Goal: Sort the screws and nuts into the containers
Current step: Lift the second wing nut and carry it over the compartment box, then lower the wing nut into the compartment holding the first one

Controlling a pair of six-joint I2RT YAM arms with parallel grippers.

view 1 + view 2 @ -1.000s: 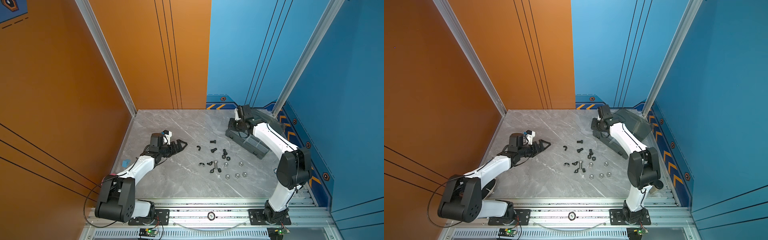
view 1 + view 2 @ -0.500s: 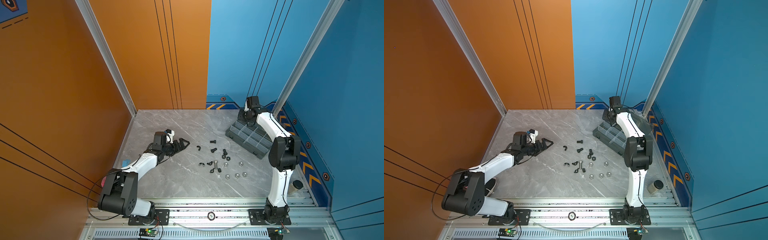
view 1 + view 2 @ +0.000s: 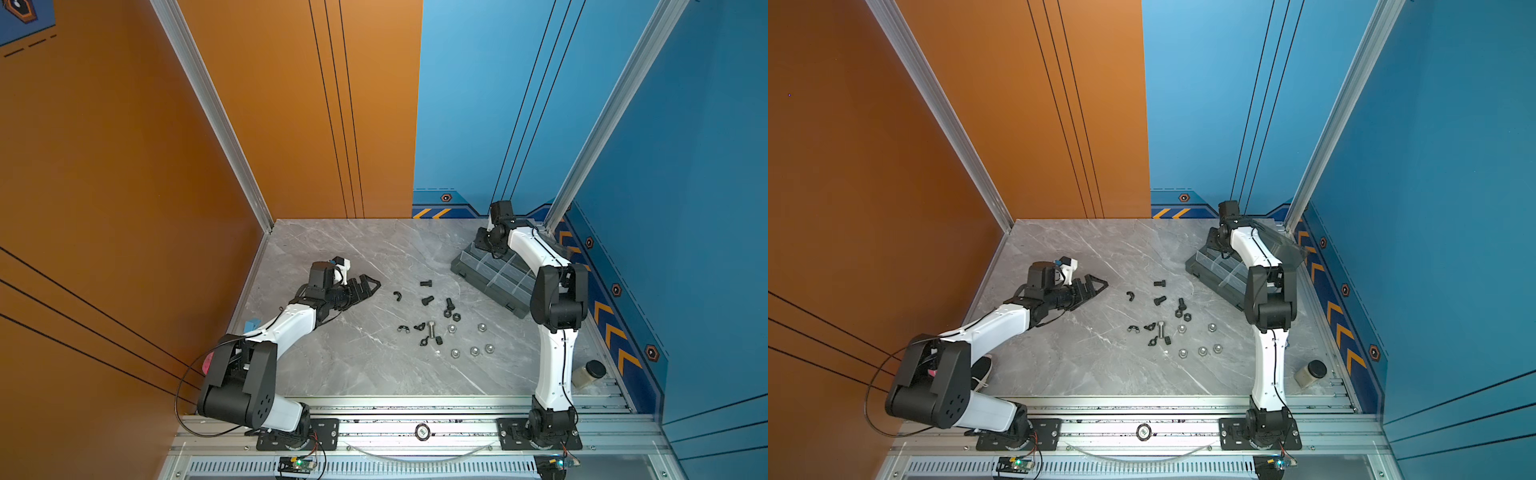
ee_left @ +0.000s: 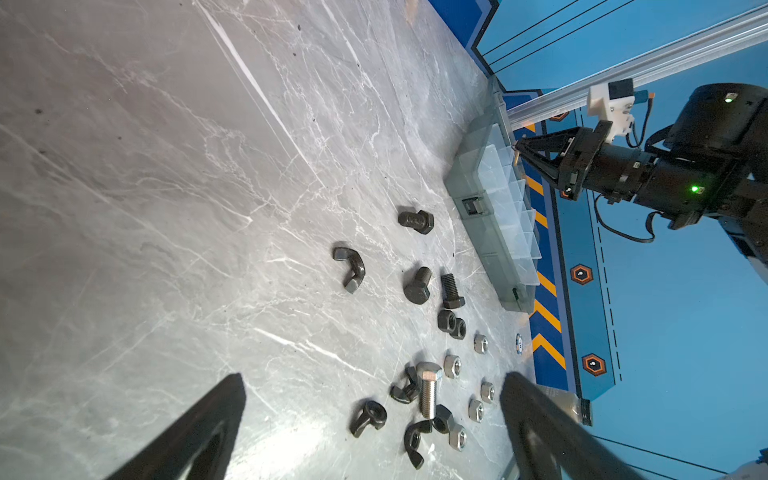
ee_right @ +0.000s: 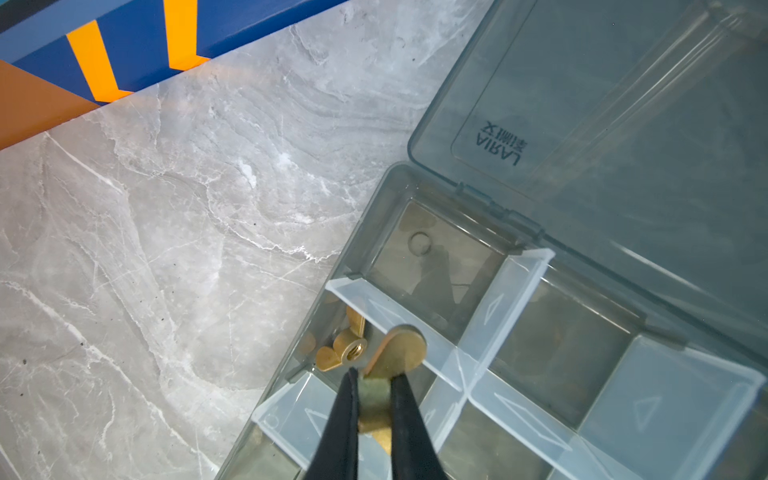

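My right gripper is to release the brass winged nut next, setting it into the compartment holding the other brass winged nut (image 3: 485, 257) (image 5: 385, 401).
My right gripper (image 5: 372, 376) is shut on a brass winged nut (image 5: 401, 349) and holds it over the far end of the smoky-grey organiser box (image 5: 511, 291), whose lid (image 5: 623, 104) stands open. Another brass winged nut (image 5: 345, 345) lies in a compartment just below. In both top views that gripper (image 3: 484, 245) (image 3: 1214, 245) hangs over the box (image 3: 490, 274) (image 3: 1217, 270). Loose on the table lie black bolts (image 3: 427, 300) (image 4: 415, 219), a silver bolt (image 3: 432, 329) (image 4: 428, 392), silver nuts (image 3: 455, 353) (image 4: 452, 366) and black winged nuts (image 3: 397, 296) (image 4: 349, 268). My left gripper (image 3: 365, 286) (image 4: 374, 386) is open, low and left of them.
A small jar with a black lid (image 3: 588, 372) (image 3: 1310, 372) stands at the front right by the aluminium rail. Orange and blue walls close in the table on the left, back and right. The box sits near the back right corner.
The right arm's elbow swung inward and its gripper shifted toward the box's far end, still gripping the brass winged nut. The left gripper edged right toward the loose parts.
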